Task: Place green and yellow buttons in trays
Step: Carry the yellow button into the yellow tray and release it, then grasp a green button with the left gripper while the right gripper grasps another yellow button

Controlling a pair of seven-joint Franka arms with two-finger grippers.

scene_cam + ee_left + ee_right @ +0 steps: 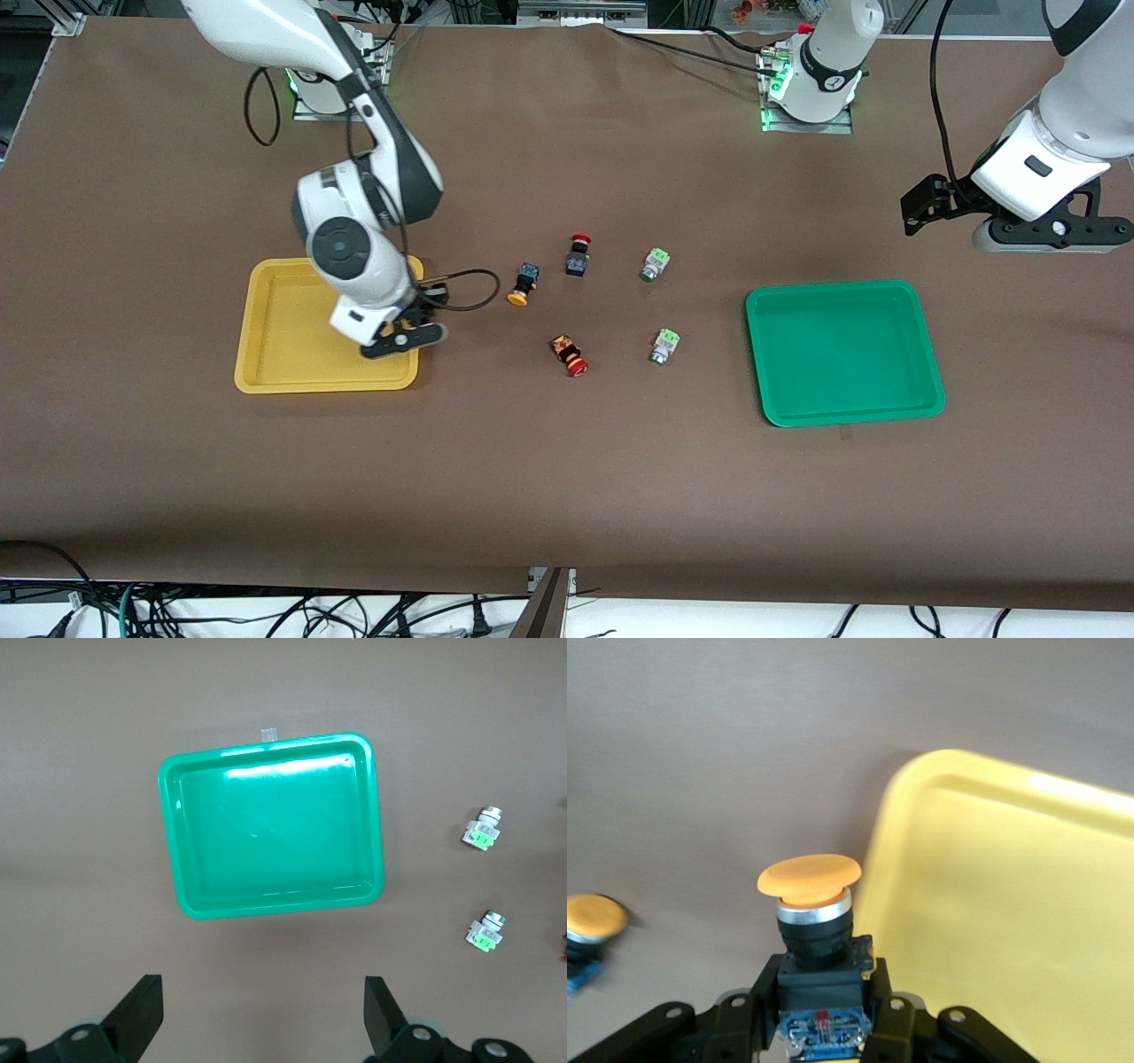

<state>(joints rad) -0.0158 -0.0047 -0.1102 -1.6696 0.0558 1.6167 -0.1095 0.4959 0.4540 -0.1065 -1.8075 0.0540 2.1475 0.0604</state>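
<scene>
Next, my right gripper lets go of the yellow button on the bottom near the middle of the yellow tray (336,336) (1085,1019).
My right gripper (409,337) is shut on a dark-bodied button with an orange-yellow cap (810,879), held over the yellow tray's (275,354) edge that faces the table's middle. In the right wrist view, the cap sits just outside the tray's rim (877,859). A second yellow button (523,285) lies on the cloth beside the tray. Two green-and-white buttons (655,264) (664,346) lie beside the green tray (842,354); they also show in the left wrist view (483,828) (486,931). My left gripper (263,1019) is open and empty, high over the cloth beside the green tray (275,833).
Two red-capped switches (578,254) (570,354) lie between the loose yellow button and the green ones. Both trays hold nothing. A cable loops from the right wrist (469,292) over the cloth.
</scene>
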